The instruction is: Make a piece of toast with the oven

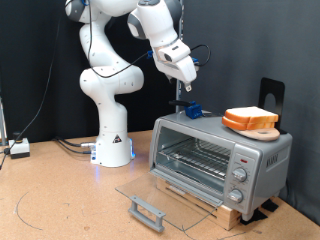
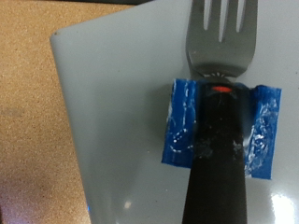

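Note:
The black-handled fork on the oven's top has blue tape (image 1: 194, 110) (image 2: 221, 131) around it. My gripper goes down to that tape next and closes there.
The silver toaster oven (image 1: 222, 158) stands on a wooden base at the exterior view's right. Its glass door (image 1: 165, 196) is folded down open and the wire rack inside is bare. Two slices of bread with pale faces and orange-brown crusts lie stacked on the oven's top at its right end. My gripper (image 1: 187, 78) hangs above the left end of the oven top, right over a black-handled fork wrapped in blue tape (image 1: 192, 110). The wrist view shows the fork (image 2: 220, 103) close up over the grey oven top (image 2: 112, 121); no fingers show there.
A small wooden disc (image 1: 263, 132) lies under the bread. A black stand (image 1: 272, 95) rises behind the oven. The robot's white base (image 1: 112, 140) stands on the wooden table (image 1: 60, 200) at the exterior view's left, with cables (image 1: 70, 146) beside it.

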`<state>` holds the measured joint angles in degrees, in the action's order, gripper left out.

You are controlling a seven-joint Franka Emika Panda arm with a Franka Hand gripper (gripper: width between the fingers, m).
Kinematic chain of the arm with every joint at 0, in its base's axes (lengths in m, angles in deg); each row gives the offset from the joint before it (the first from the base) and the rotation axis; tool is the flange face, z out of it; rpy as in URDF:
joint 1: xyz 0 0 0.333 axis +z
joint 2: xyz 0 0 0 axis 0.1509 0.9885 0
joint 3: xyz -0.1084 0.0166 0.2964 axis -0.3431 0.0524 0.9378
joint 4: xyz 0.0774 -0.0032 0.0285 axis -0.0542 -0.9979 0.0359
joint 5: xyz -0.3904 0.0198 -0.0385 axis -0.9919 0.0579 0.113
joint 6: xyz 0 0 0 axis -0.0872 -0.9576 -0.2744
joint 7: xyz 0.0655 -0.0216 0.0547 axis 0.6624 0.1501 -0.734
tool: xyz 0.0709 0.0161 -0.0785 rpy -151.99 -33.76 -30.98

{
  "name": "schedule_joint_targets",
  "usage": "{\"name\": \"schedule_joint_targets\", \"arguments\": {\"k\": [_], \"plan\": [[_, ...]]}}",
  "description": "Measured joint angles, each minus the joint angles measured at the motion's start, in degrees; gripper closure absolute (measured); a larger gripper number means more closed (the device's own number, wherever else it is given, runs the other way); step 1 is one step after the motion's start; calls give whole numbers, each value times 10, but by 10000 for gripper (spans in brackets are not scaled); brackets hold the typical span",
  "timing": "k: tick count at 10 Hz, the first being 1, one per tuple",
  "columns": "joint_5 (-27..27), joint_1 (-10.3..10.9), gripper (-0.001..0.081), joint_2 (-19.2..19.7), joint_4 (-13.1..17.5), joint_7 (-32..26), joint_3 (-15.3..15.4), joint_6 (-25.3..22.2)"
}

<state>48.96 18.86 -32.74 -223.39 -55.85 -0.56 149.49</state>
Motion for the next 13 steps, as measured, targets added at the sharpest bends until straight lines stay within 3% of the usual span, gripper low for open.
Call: {"name": "schedule_joint_targets", "arguments": {"k": [5,13], "plan": [[2,1,-1,49,-8,-1,33,67],[37,2,-1,92,-21,0,75,114]]}}
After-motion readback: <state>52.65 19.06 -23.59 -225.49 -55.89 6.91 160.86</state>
